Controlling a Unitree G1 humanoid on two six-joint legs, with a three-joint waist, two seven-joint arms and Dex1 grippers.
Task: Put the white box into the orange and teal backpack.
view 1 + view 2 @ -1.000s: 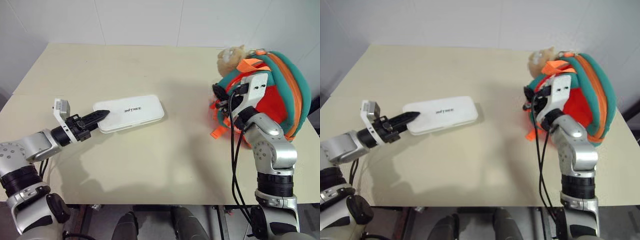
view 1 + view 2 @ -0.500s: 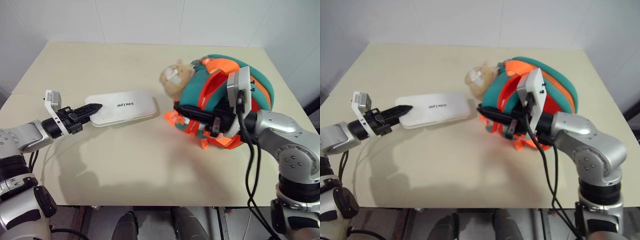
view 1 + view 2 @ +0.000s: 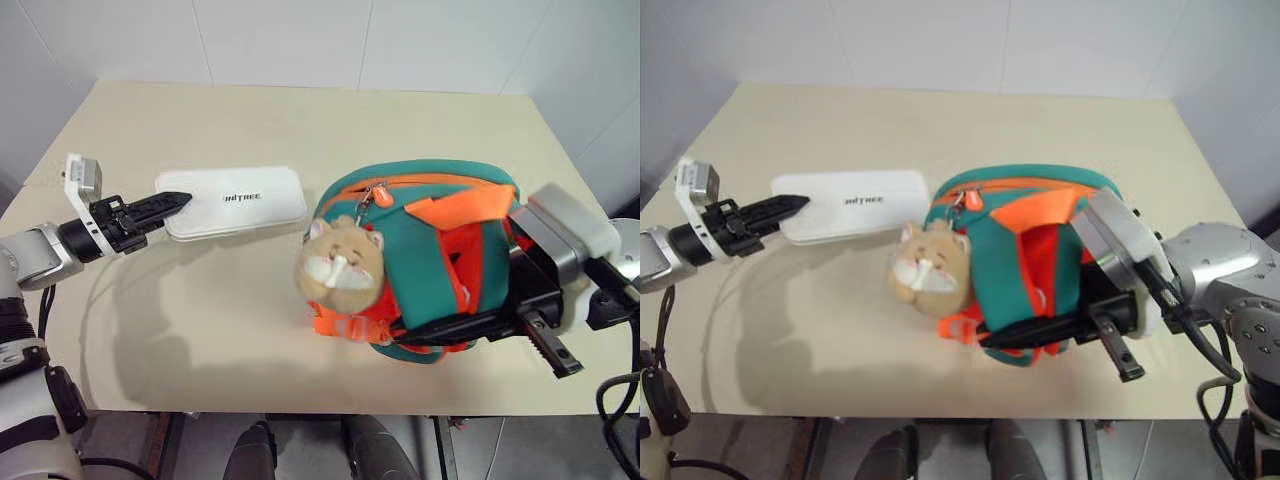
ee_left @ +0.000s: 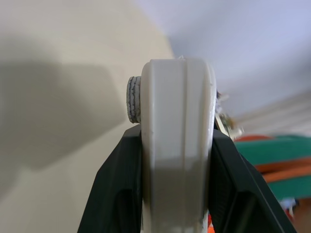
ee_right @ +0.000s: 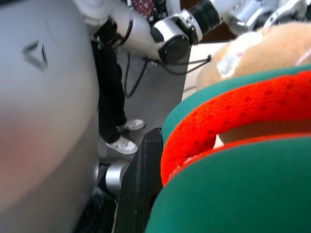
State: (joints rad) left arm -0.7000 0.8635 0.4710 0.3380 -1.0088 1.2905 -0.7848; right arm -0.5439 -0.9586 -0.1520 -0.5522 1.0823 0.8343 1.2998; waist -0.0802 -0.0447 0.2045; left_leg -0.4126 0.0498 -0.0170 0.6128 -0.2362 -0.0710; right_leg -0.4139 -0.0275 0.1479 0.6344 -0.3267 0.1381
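Note:
The robot's left gripper should release the white box inside the backpack's orange zipper opening (image 3: 380, 204) (image 4: 287, 167), just behind the tan plush head. The white box now hangs a little above the table.
The white box (image 3: 235, 200) hangs a little above the table, casting a shadow, and my left gripper (image 3: 172, 204) is shut on its left end. In the left wrist view the box's edge (image 4: 177, 145) stands clamped between the two black fingers (image 4: 116, 194). The orange and teal backpack (image 3: 440, 245) sits at the front right with its zipped top facing the box and its tan plush head (image 3: 340, 265) towards me. My right gripper (image 3: 420, 333) reaches to it from the right and is shut on a teal padded shoulder strap (image 5: 233, 126).
The beige table (image 3: 200, 330) has open surface in front of the box and along its far side. Its front edge runs just below the backpack. A person's dark trouser legs and white shoes (image 5: 121, 143) stand on the floor beside the table.
My right gripper has swung the backpack from the far right across to the front of the table, turning the plush head towards me. The left gripper has raised the box slightly.

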